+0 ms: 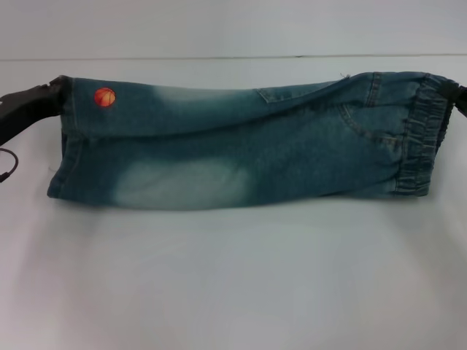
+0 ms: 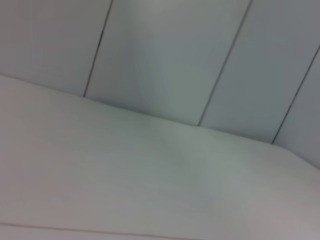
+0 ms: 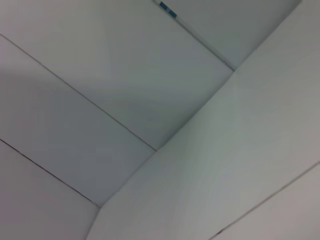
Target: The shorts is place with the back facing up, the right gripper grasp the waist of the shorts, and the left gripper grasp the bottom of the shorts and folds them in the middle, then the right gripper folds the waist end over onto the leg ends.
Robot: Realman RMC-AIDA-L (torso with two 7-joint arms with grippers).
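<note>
The waist's top corner is in my right gripper; it should lower the shorts, then take the waist (image 1: 419, 140) by its middle before folding it over.
The faded blue-green denim shorts (image 1: 241, 153) are stretched sideways with their lower edge resting on the white table (image 1: 233, 284), doubled over lengthwise along the top edge. My left gripper (image 1: 61, 90) pinches the top corner of the leg hems (image 1: 64, 149), close to the orange ball print (image 1: 104, 96). On the far right, my right gripper (image 1: 452, 90) holds the top of the gathered elastic waist (image 1: 417, 142); most of it is out of frame. A back pocket (image 1: 292, 93) shows near the top fold. Neither wrist view shows the shorts or any fingers.
A thin black cable (image 1: 6, 166) hangs below the left arm. Behind the table edge (image 1: 219, 58) stands a pale wall. The wrist views show only the table surface (image 2: 125, 180) and wall panels (image 3: 100, 75) with dark seams.
</note>
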